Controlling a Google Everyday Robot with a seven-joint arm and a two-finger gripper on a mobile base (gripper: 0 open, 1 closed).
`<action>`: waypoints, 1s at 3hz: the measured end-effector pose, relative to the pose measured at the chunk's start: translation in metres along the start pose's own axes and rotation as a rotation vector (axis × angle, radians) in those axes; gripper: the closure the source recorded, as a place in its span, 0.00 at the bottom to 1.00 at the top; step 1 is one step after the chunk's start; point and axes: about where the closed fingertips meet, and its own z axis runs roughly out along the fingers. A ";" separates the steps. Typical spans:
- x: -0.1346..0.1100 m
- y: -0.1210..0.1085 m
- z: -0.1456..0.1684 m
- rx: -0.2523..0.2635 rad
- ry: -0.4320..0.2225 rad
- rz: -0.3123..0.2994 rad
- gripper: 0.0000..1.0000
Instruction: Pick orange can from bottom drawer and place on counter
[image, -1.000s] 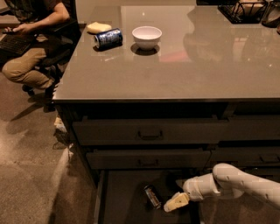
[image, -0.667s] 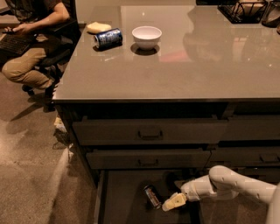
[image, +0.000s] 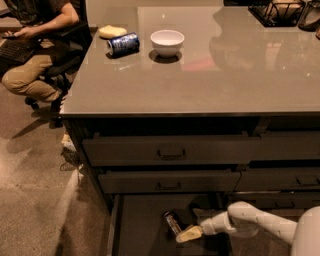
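The middle of the orange can (image: 173, 221) in the bottom drawer is the next spot my gripper needs to move over to and close on.
The orange can (image: 172, 223) lies on its side on the floor of the open bottom drawer (image: 137, 225), near the drawer's middle. My gripper (image: 188, 233) reaches into the drawer from the right on a white arm (image: 250, 222). Its cream-coloured tip is low over the drawer floor, right beside the can's near right end. I cannot tell whether it touches the can. The counter (image: 200, 80) spreads above the drawers, glossy and grey-brown.
On the counter stand a white bowl (image: 167, 42), a blue can (image: 123, 43) on its side and a pale yellow object (image: 111, 31). A black wire rack (image: 277, 11) is at the back right. Two shut upper drawers (image: 170, 150) overhang the bottom one. A seated person (image: 35, 45) is at the left.
My gripper has shifted a little to the left, closer to the orange can. The can has not moved.
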 end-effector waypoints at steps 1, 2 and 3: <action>0.005 -0.002 0.027 0.037 0.014 -0.033 0.00; 0.019 0.000 0.083 0.065 0.045 -0.037 0.00; 0.019 0.000 0.083 0.064 0.045 -0.037 0.00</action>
